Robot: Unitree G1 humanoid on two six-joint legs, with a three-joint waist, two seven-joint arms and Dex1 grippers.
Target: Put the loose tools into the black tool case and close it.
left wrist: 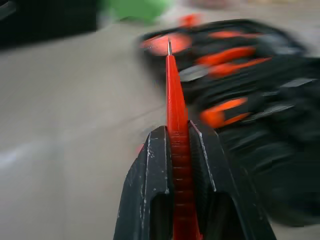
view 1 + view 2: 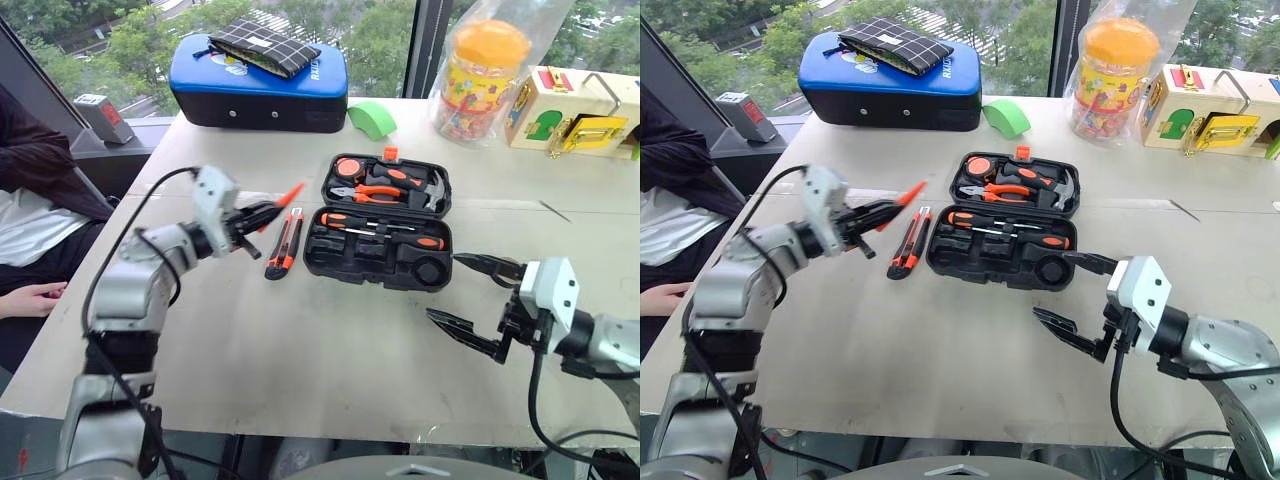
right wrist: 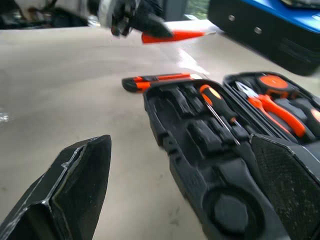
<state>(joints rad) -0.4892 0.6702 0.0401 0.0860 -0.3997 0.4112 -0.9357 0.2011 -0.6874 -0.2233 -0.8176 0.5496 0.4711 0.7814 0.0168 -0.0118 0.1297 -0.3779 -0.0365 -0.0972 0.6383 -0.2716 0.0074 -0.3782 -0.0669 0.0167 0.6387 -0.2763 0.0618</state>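
My left gripper needs to let go of the slim orange tester screwdriver in the near half of the case, just before the orange-and-black screwdrivers (image 2: 343, 240) (image 1: 250, 140).
The black tool case (image 2: 318, 262) lies open mid-table, with two orange-and-black screwdrivers (image 2: 385, 222) in its near half and an empty round recess (image 2: 430, 270) in its near right corner. My left gripper (image 2: 262, 212) is shut on the slim orange tester screwdriver (image 2: 288, 195), holding it above the table left of the case, tip toward the case; the left wrist view shows it clamped between the fingers (image 1: 150, 160). The orange-and-black utility knife (image 2: 284, 243) lies on the table beside the case's left edge. My right gripper (image 2: 445, 288) hangs open near the case's near right corner, holding nothing.
Pliers (image 2: 380, 192) and a small hammer sit in the case's far half. Behind are a blue-topped case (image 2: 260, 85) with a checked pouch, a green object (image 2: 372, 118), an orange-lidded jar (image 2: 485, 80) and a wooden toy box (image 2: 570, 110). A person (image 2: 30, 200) sits at the left.
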